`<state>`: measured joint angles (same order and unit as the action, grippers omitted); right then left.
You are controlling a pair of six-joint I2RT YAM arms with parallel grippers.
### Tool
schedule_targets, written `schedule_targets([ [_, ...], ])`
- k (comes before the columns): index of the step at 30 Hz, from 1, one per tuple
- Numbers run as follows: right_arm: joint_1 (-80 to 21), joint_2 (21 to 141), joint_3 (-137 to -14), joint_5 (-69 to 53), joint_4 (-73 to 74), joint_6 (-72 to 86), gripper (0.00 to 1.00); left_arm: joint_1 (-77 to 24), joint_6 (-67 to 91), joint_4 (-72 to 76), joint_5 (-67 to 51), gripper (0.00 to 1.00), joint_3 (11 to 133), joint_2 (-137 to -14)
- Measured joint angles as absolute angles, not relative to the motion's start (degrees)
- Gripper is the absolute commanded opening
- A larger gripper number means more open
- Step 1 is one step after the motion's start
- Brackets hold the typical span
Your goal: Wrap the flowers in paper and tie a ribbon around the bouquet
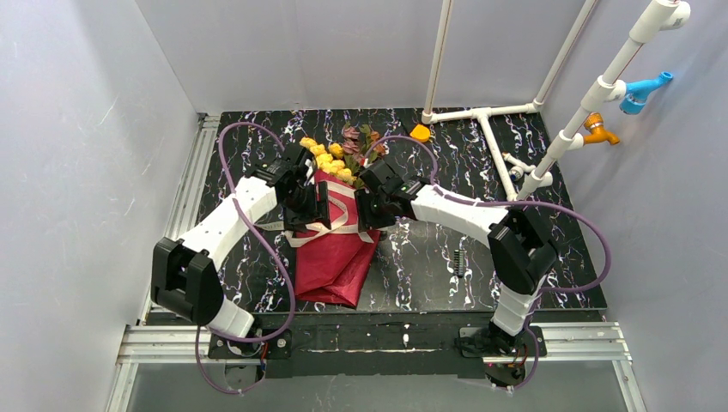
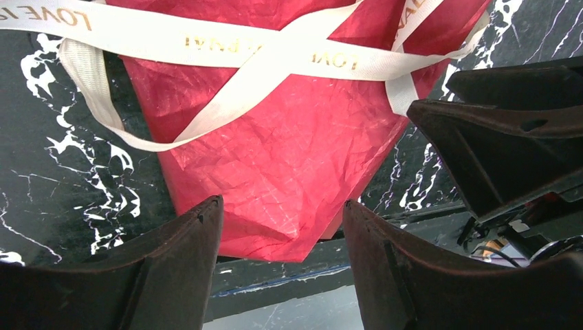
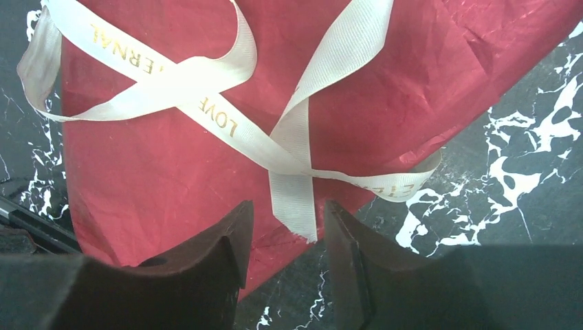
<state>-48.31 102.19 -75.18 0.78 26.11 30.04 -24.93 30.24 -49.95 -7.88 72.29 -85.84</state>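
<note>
My right gripper will pinch the cut end point(image 3: 296, 214) and pull it past the cone's edge, because the ribbon's short cut end sticks out loosely from under the crossing piece of ribbon.
The bouquet lies mid-table: a red paper point(image 1: 335, 257) cone with yellow and pink-brown flowers point(image 1: 330, 159) sticking out of its far, wide end. A cream ribbon point(image 1: 339, 225) printed with gold letters crosses loosely over the cone. My left gripper point(image 1: 309, 206) hovers at the cone's left side. In its wrist view it point(image 2: 282, 203) stands open over the paper point(image 2: 289, 137), with the ribbon point(image 2: 275, 55) beyond. My right gripper point(image 3: 288, 205) stands open at the cone's right edge. A cut end of the ribbon point(image 3: 294, 199) lies loose just ahead of its fingertips on the paper point(image 3: 137, 179).
An orange cap point(image 1: 420, 132) sits at the back beside a white pipe frame point(image 1: 481, 116). A slanted white pipe carries blue point(image 1: 642, 90) and orange point(image 1: 601, 130) fittings at the right. A small dark toothed strip point(image 1: 461, 260) lies right of the cone. Grey walls enclose the black marbled table point(image 1: 429, 275).
</note>
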Motion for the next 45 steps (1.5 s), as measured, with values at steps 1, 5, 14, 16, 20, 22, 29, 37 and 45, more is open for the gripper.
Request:
schedule_targets([
  [1,-48.58,102.15,-75.50,1.39,26.35,30.37,0.51,-24.88,29.98,-49.93,-7.84,0.63,72.07,-85.52],
  [5,-50.22,102.24,-76.88,3.99,28.69,31.44,0.53,-24.75,28.21,-50.70,-6.72,0.63,71.42,-83.50],
  [14,-53.76,107.53,-82.54,9.89,33.26,31.66,0.53,-24.34,23.16,-52.47,-3.60,0.63,66.59,-73.23],
  [16,-54.24,109.14,-82.89,10.92,34.48,31.66,0.52,-24.29,22.24,-52.77,-3.14,0.63,65.21,-71.07],
  [20,-54.92,111.42,-83.26,13.61,37.23,31.57,0.52,-24.16,20.73,-52.75,-2.28,0.63,62.26,-68.18],
  [22,-55.11,111.48,-83.37,14.98,38.41,31.51,0.51,-24.12,20.29,-52.77,-2.04,0.63,60.86,-67.68],
  [29,-55.18,111.50,-84.14,16.82,39.31,31.07,0.38,-24.10,19.77,-51.99,-1.83,0.62,57.34,-67.55],
  [37,-55.18,112.88,-84.09,16.62,38.79,30.59,0.29,-23.99,19.27,-50.94,-0.58,0.62,57.04,-67.55],
  [45,-55.18,113.03,-83.55,17.43,38.46,29.58,0.44,-23.73,19.25,-50.94,0.08,0.62,57.04,-67.55],
])
